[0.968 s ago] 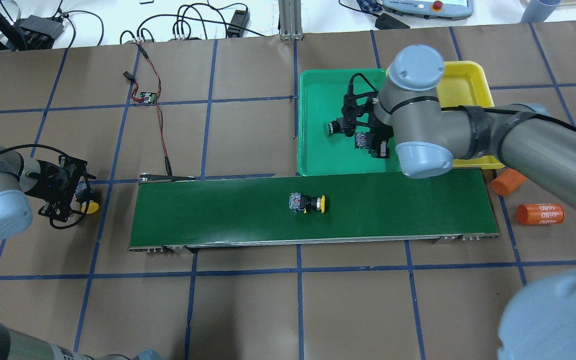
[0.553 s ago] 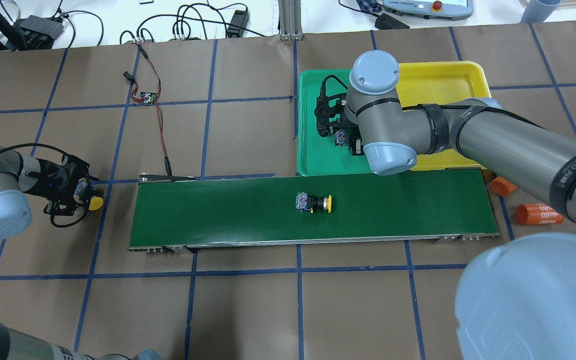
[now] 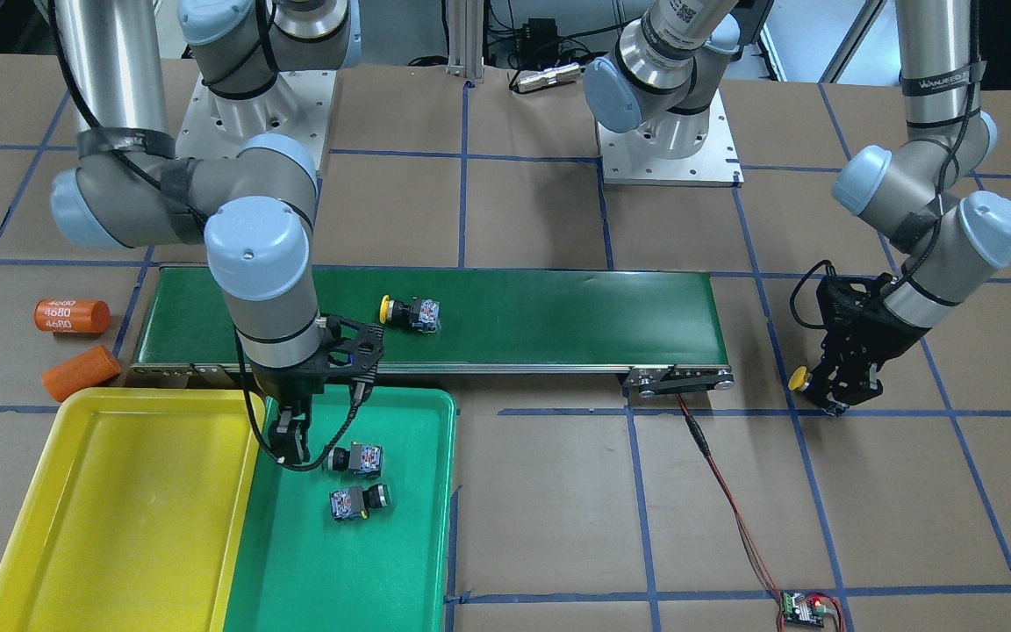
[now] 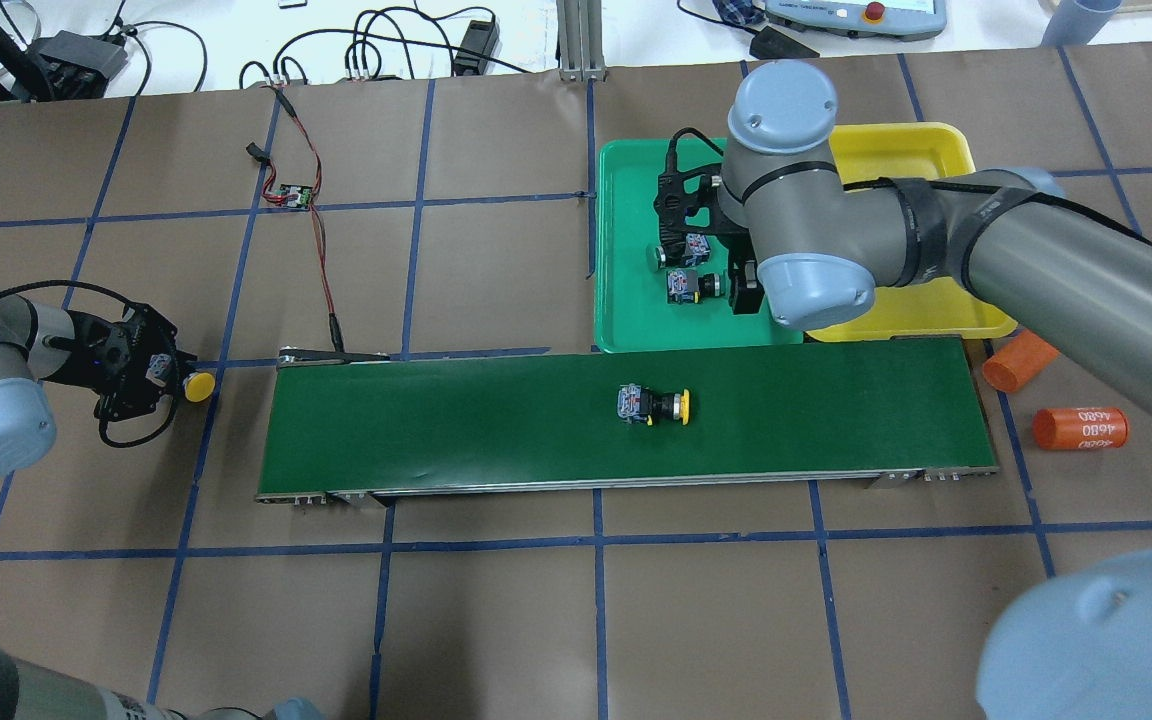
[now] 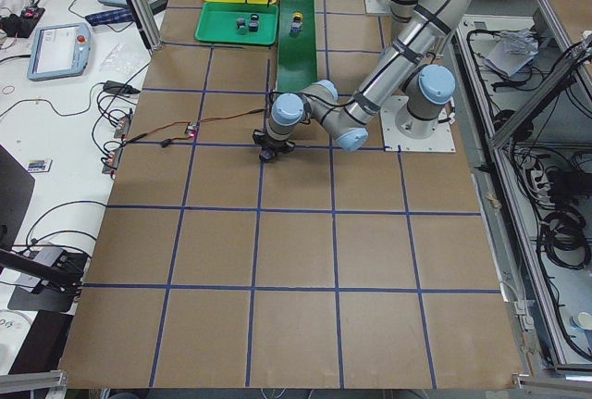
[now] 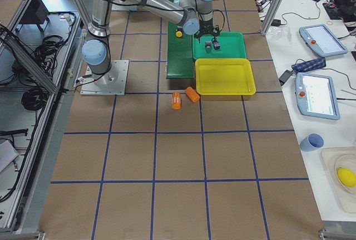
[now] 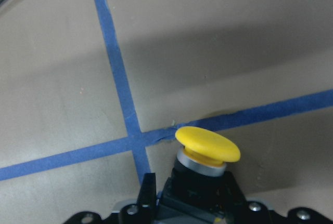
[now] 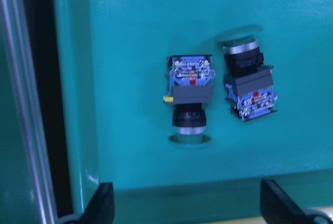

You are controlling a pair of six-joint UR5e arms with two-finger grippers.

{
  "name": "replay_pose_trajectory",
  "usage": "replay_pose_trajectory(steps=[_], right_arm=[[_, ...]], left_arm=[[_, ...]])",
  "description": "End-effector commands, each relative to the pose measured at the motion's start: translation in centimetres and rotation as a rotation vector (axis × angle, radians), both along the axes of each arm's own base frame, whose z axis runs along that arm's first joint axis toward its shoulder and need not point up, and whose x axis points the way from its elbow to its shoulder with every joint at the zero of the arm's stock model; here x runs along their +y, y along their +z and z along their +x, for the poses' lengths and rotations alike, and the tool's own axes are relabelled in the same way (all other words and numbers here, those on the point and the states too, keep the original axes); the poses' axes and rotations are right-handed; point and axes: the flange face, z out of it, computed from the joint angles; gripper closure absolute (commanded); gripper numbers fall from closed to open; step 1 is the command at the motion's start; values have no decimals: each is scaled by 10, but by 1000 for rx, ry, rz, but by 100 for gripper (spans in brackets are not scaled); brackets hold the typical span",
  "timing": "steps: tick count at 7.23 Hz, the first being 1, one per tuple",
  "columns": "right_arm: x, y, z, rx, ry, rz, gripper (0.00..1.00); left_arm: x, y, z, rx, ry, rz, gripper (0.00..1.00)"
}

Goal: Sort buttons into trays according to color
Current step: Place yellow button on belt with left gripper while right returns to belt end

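The robot's left gripper should set the yellow button down on the conveyor belt point(image 3: 655, 306) near the belt's end farthest from the orange cylinders. The yellow button is still held low over the table.
My left gripper point(image 4: 174, 376) is shut on a yellow button point(image 7: 208, 145), held low over the table just left of the conveyor's end; it also shows in the front view point(image 3: 824, 389). A second yellow button point(image 4: 653, 404) lies on the belt. Two green buttons point(image 4: 676, 251) point(image 4: 691, 286) lie side by side in the green tray point(image 4: 636, 180). My right gripper point(image 3: 289, 441) hangs open and empty over that tray, beside them; its fingertips point(image 8: 104, 206) stand wide apart. The yellow tray point(image 4: 896, 160) beside it holds nothing that I can see.
The long dark-green conveyor belt point(image 4: 456, 420) runs in front of the trays. Two orange cylinders point(image 4: 1016, 362) point(image 4: 1079, 428) lie off its right end. A small circuit board point(image 4: 291, 193) with red wires lies at the back left.
My right gripper carried a green button left over the green tray, let it go beside the other, and drew back open. The belt's yellow button moved right. My left gripper shifted toward the belt.
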Motion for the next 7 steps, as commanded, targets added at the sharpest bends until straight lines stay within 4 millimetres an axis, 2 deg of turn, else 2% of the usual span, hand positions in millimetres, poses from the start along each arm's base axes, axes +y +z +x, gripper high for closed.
replay_pose_trajectory(steps=[1,2,3,4,5,6,7], right_arm=[[41,26,-44,27,21,42,0],[67,26,-72,33,27,54,0],[97,28,-89,20,3,63,0],[125,23,-98,23,14,81,0],[141,7,-107,-14,-6,99,0],[142,5,-106,-52,-8,96,0],[144,1,-107,-52,3,105,0]], left_arm=[[4,26,-2,12,31,18,91],[4,56,-2,47,97,90,91],[5,89,-12,62,111,118,91],[15,102,-21,84,151,134,91],[19,112,-44,94,205,150,91],[11,118,-94,89,214,171,90],[12,118,-155,94,194,196,89]])
